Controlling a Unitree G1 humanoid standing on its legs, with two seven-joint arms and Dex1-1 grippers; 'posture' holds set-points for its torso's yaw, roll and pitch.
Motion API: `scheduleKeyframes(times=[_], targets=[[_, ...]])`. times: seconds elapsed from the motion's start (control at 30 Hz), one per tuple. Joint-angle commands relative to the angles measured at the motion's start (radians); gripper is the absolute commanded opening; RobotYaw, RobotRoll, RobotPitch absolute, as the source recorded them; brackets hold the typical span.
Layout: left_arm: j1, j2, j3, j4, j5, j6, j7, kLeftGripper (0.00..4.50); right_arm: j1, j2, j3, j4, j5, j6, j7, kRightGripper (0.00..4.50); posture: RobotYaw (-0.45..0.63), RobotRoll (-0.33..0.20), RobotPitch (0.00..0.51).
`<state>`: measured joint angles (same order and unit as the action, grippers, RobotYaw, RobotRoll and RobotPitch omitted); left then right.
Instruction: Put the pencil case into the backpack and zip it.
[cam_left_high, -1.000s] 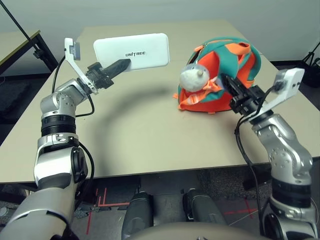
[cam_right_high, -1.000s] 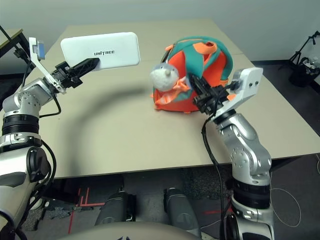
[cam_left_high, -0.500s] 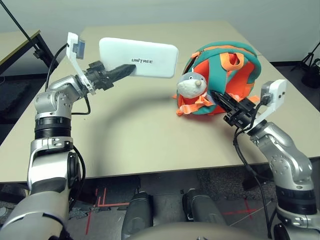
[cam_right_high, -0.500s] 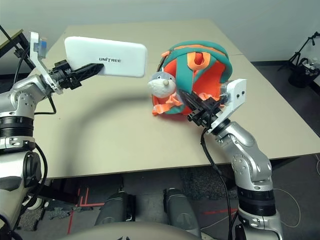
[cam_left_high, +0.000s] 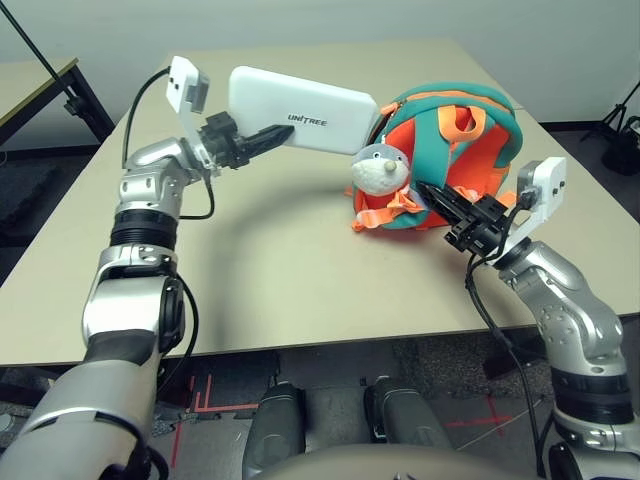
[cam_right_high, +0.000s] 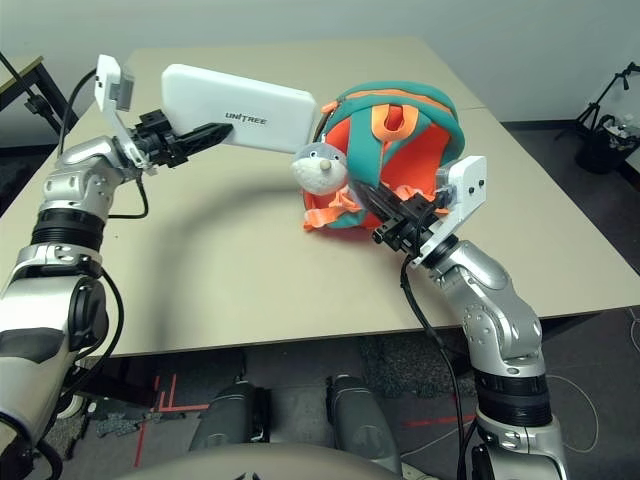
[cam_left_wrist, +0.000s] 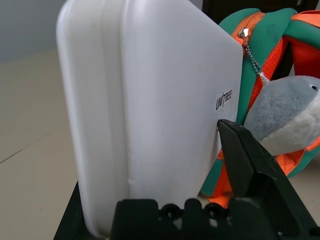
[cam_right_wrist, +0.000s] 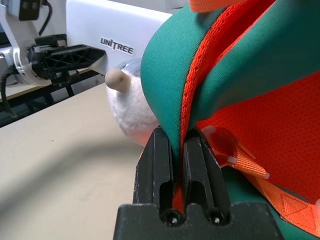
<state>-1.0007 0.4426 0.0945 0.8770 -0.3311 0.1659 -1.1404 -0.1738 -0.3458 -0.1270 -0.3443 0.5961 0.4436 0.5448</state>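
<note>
The white pencil case, now held beside the backpack's top, will be let go by my left gripper in the backpack's open side (cam_left_high: 361, 127), right beside the grey-white plush head.
My left gripper (cam_left_high: 262, 137) is shut on the near end of the white pencil case (cam_left_high: 305, 122), holding it in the air just left of the backpack's top. The case shows dark lettering and its far end reaches the teal rim. The orange backpack (cam_left_high: 455, 155) with teal trim stands on the table at the right, a grey-white plush head (cam_left_high: 378, 168) hanging on its front. My right gripper (cam_right_wrist: 173, 170) is shut on a teal and orange edge of the backpack (cam_right_wrist: 240, 85) low on its front. A zipper pull (cam_left_wrist: 244, 34) hangs at the rim.
The beige table (cam_left_high: 280, 260) lies bare in front of the backpack and to the left. A dark table (cam_left_high: 30, 95) stands beyond the left edge. Black equipment sits on the floor at the far right (cam_right_high: 610, 130).
The left arm has carried the pencil case to the right, up to the backpack's rim. The right gripper keeps its hold on the backpack, which barely moved in the last half second.
</note>
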Motion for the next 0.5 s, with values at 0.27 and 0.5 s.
scheduleKeyframes(times=[0.27, 0.5], targets=[[-0.056, -0.067, -0.039, 0.148, 0.092, -0.147, -0.021, 3.1, -0.042, -0.004, 0.023, 0.007, -0.001, -0.005, 0.028, 0.0, -0.23, 0.0, 0.026], [-0.079, -0.105, -0.059, 0.21, 0.148, -0.245, -0.001, 3.09, -0.062, -0.006, 0.031, 0.023, -0.006, -0.007, 0.041, 0.0, -0.22, 0.0, 0.022]])
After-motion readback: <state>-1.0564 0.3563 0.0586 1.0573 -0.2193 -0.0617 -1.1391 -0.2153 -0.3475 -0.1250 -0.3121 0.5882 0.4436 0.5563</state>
